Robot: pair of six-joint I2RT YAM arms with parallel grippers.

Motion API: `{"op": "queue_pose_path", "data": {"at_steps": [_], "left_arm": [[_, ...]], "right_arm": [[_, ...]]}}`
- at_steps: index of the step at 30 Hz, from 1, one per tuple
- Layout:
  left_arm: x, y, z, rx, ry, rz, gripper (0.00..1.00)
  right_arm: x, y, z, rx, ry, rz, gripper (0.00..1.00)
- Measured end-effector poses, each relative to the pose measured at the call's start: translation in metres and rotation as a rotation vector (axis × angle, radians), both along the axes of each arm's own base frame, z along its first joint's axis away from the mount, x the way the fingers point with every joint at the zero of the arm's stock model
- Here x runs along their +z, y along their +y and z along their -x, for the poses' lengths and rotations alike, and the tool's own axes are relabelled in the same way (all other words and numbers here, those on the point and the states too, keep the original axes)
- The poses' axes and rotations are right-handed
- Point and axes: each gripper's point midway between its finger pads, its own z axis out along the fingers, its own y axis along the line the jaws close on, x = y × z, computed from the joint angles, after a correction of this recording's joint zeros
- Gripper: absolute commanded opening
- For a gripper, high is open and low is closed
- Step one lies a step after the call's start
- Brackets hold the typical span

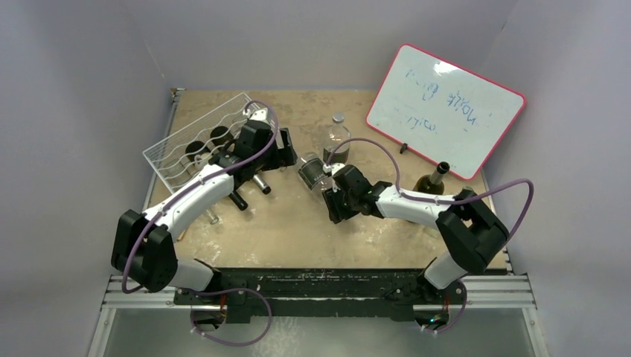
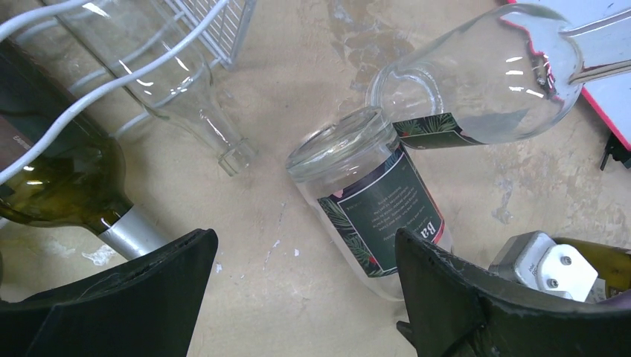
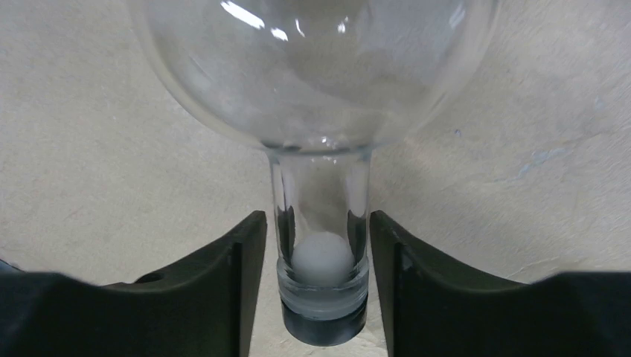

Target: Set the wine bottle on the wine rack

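The fingers of my right gripper are near the clear glass bottle's cap, so they should open and take hold of the clear glass bottle's neck (image 3: 320, 172) close to its body before lifting the bottle.
The wine bottle (image 1: 312, 172) is clear glass with a dark label and lies on its side mid-table. Its base faces my left gripper (image 1: 289, 156). In the left wrist view the bottle (image 2: 372, 201) lies just ahead of the open left gripper (image 2: 305, 245), which holds nothing. The bottle's neck (image 3: 320, 216) sits between the fingers (image 3: 238, 275) of my right gripper (image 3: 320, 282), with a narrow gap on each side; its dark cap is held up off the table by the wider body. The white wire wine rack (image 1: 195, 141) stands at the back left, right behind the left gripper.
The rack holds a dark green bottle with a silver neck (image 2: 67, 178) and a clear bottle (image 2: 171, 89). A clear bottle (image 1: 336, 137) stands upright behind the lying one. A green bottle (image 1: 431, 181) stands at the right before a red-framed whiteboard (image 1: 446, 111).
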Motion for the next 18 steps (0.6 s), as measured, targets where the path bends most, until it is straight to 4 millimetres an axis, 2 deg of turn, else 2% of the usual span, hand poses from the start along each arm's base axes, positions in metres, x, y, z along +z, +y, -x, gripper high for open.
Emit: {"op": "queue_pose_path", "data": {"at_steps": [3,8,13,18], "left_arm": [[0.004,0.001,0.000,0.001,-0.013,-0.004,0.90],[0.003,0.003,0.000,0.001,-0.009,-0.017,0.90],[0.002,0.005,0.002,0.002,-0.002,-0.023,0.90],[0.000,0.007,0.003,0.002,0.004,-0.036,0.90]], "right_arm": [[0.007,0.006,-0.007,0.003,-0.020,-0.017,0.65],[0.010,0.016,-0.017,0.008,-0.035,-0.028,0.66],[-0.003,0.021,-0.023,0.014,-0.019,-0.004,0.60],[-0.003,0.026,-0.028,0.018,-0.026,-0.010,0.58]]}}
